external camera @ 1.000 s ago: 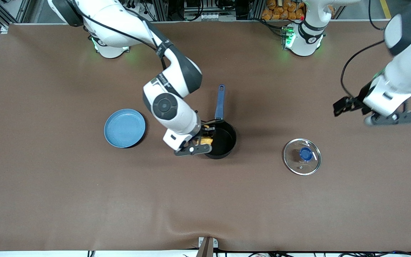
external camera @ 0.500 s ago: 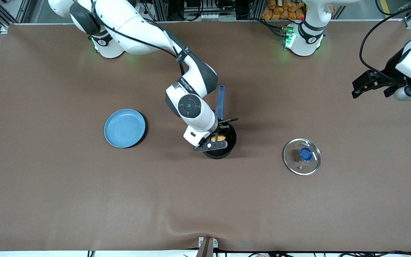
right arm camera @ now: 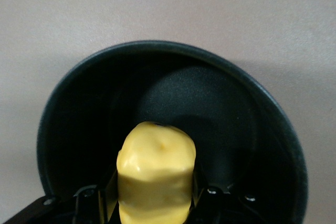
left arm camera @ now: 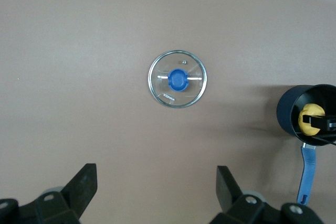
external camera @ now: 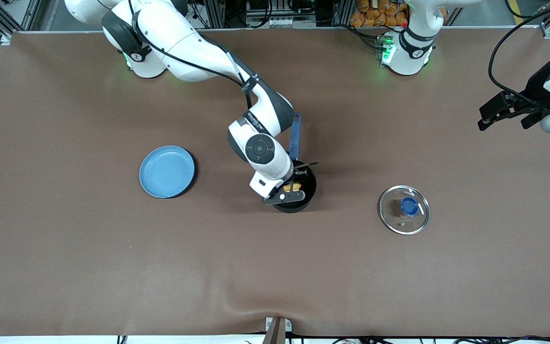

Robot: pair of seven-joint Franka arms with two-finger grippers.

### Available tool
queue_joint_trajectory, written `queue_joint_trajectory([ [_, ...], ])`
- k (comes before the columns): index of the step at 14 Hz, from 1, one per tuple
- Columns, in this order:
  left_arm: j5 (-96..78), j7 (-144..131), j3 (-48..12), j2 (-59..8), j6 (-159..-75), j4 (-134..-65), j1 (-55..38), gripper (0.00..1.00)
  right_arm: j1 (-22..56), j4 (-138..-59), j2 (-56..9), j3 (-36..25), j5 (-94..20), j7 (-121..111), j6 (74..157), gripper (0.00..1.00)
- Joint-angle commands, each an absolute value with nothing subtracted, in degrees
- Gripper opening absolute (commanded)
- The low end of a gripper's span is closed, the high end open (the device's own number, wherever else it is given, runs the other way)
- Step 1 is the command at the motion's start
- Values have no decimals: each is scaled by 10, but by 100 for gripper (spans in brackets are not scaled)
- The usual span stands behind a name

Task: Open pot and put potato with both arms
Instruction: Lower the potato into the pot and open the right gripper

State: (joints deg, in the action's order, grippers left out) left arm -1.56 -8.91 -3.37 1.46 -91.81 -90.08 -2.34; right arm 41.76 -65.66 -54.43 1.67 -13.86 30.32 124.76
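My right gripper has the yellow potato. It will let it go on the black pot's bottom (external camera: pixel 300 185) (right arm camera: pixel 149 163), nearer the glass lid's side.
The black pot (external camera: pixel 308 191) stands mid-table without a lid, its blue handle (external camera: pixel 295 136) pointing toward the robots' bases. My right gripper (external camera: pixel 293 187) is lowered into the pot's mouth and shut on the yellow potato (external camera: pixel 296 185). The right wrist view shows the potato (right arm camera: pixel 156 171) clamped between the fingers above the pot's dark floor (right arm camera: pixel 210 103). My left gripper (external camera: pixel 487 117) hangs open and empty in the air over the left arm's end of the table. From there the left wrist view looks down past the left gripper (left arm camera: pixel 156 178) at the pot (left arm camera: pixel 290 114) and potato (left arm camera: pixel 310 116).
The glass lid (external camera: pixel 404 209) with a blue knob lies flat on the table between the pot and the left arm's end, also seen as the lid (left arm camera: pixel 177 78) in the left wrist view. A light-blue plate (external camera: pixel 167 171) sits toward the right arm's end. Brown cloth covers the table.
My right gripper carried the potato from the pot's rim to over its middle and lowered it. The left arm rose higher above the table.
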Motion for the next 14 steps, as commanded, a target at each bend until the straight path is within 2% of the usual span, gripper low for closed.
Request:
queue_joint_trajectory([
  [1,-26,-77,-40,5,-901,-881,-23,100,429,-630,-562,11,-145,314,1249,0],
  [3,-26,-76,-40,5,-901,-880,-20,100,432,-631,-569,10,-143,313,1265,0],
  [5,-26,-76,-39,4,-902,-881,-18,100,434,-631,-573,9,-136,311,1267,12],
  [8,-26,-76,-39,4,-902,-881,-18,100,434,-633,-574,10,-125,311,1269,15],
  [9,-26,-76,-39,4,-902,-881,-19,100,434,-632,-576,10,-125,311,1269,23],
  [11,-27,-76,-40,4,-902,-882,-18,100,433,-632,-575,10,-125,313,1268,50],
  [12,-27,-76,-40,5,-903,-884,-18,100,433,-631,-575,10,-125,314,1269,99],
  [14,-27,-76,-39,9,-903,-887,-18,100,434,-631,-571,10,-126,315,1267,100],
])
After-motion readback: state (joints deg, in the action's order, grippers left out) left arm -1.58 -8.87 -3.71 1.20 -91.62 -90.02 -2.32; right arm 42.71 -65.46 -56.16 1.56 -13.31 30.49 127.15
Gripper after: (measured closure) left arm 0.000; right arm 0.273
